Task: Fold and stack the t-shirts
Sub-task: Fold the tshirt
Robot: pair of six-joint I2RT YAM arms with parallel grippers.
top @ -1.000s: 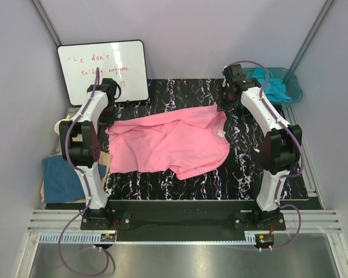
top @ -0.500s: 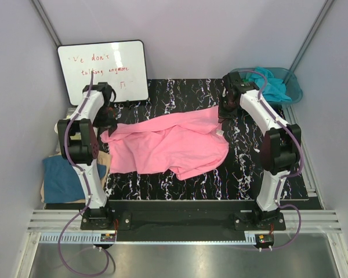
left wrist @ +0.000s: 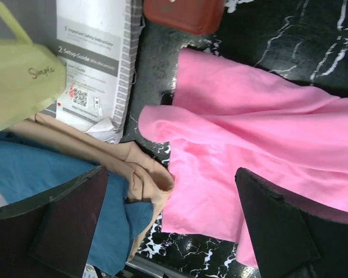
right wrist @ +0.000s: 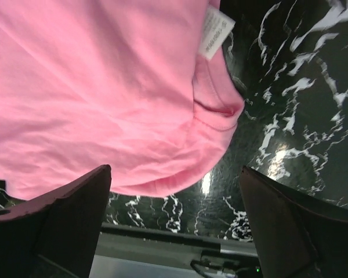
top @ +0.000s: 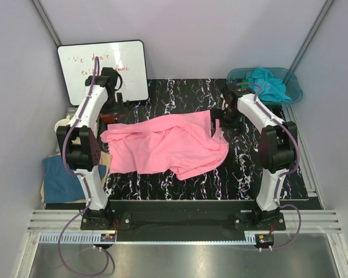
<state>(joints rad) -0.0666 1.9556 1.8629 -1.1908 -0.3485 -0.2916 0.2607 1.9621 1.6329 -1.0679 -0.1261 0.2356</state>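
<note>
I should next close my right gripper on the pink t-shirt's far edge (top: 207, 113), just short of its corner closest to the teal basin.
A bright pink t-shirt (top: 168, 145) lies crumpled but spread across the black marbled table (top: 180, 92). My left gripper (top: 117, 107) hovers open above the shirt's far left corner. In the left wrist view its fingers (left wrist: 64, 226) stand wide apart over the pink cloth (left wrist: 249, 133), holding nothing. My right gripper (top: 227, 119) is open above the shirt's far right edge. The right wrist view shows the collar and white label (right wrist: 216, 32) lying free below my right gripper (right wrist: 174, 226). A turquoise t-shirt (top: 268, 81) sits in the basin. A blue t-shirt (top: 61, 179) lies left of the table.
A teal plastic basin (top: 293, 87) stands at the far right corner. A whiteboard (top: 101, 69) leans at the far left. Off the table's left edge lie tan cloth (left wrist: 104, 156), a green object (left wrist: 17, 75) and a printed box (left wrist: 93, 58). A red object (left wrist: 182, 14) sits near the board.
Both grippers have opened and let go of the pink t-shirt's far corners, which dropped onto the table. The left arm has pulled back towards the whiteboard.
</note>
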